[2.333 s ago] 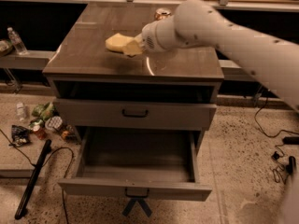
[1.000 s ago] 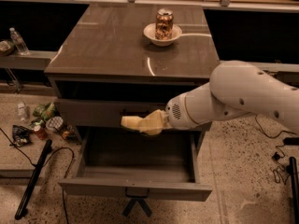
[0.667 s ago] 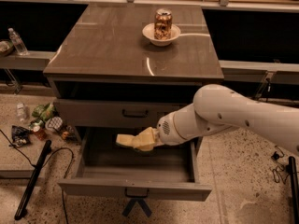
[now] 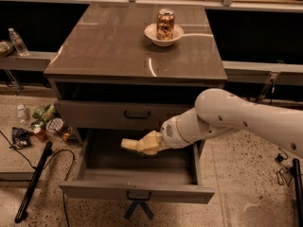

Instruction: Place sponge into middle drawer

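Observation:
I should let go of the sponge on the open drawer's bottom, near the centre (image 4: pixel 154 163), a bit behind the front handle.
The middle drawer (image 4: pixel 137 192) is the wide grey drawer that stands pulled open, its deep box showing. My gripper (image 4: pixel 146 144) reaches in from the right on a white arm and hangs over the drawer's inside. It is shut on the pale yellow sponge (image 4: pixel 131 144), which sticks out to the left of the fingers, still well above the drawer floor. The grey drawer above it (image 4: pixel 137 115) is closed.
A white bowl with a can (image 4: pixel 164 29) stands on the cabinet top (image 4: pixel 109 46) at the back right. Bottles and litter (image 4: pixel 42 124) lie on the floor at the left. A black pole (image 4: pixel 33 181) lies on the floor beside the drawer's left.
The gripper has carried the sponge from the cabinet top down past the upper drawer front to above the open middle drawer, moving lower and slightly right.

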`<state>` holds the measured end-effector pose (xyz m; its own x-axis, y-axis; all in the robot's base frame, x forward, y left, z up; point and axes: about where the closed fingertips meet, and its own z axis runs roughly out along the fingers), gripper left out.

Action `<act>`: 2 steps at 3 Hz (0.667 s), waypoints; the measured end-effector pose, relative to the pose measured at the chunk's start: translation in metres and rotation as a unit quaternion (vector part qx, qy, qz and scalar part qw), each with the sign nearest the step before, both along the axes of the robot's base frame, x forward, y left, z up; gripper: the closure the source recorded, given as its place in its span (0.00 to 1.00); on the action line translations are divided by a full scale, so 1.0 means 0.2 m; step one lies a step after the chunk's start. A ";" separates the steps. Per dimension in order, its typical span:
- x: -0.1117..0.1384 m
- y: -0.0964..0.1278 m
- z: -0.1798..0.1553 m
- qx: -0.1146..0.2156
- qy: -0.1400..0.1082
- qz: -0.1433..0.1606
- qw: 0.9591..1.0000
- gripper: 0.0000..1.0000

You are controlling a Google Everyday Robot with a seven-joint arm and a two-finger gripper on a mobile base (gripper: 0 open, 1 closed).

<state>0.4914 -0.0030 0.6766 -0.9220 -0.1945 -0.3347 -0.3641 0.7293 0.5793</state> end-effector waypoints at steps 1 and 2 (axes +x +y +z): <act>0.13 -0.08 -0.19 0.005 0.028 -0.025 0.999 1.00; 0.30 -0.17 -0.58 0.008 0.091 -0.068 0.994 1.00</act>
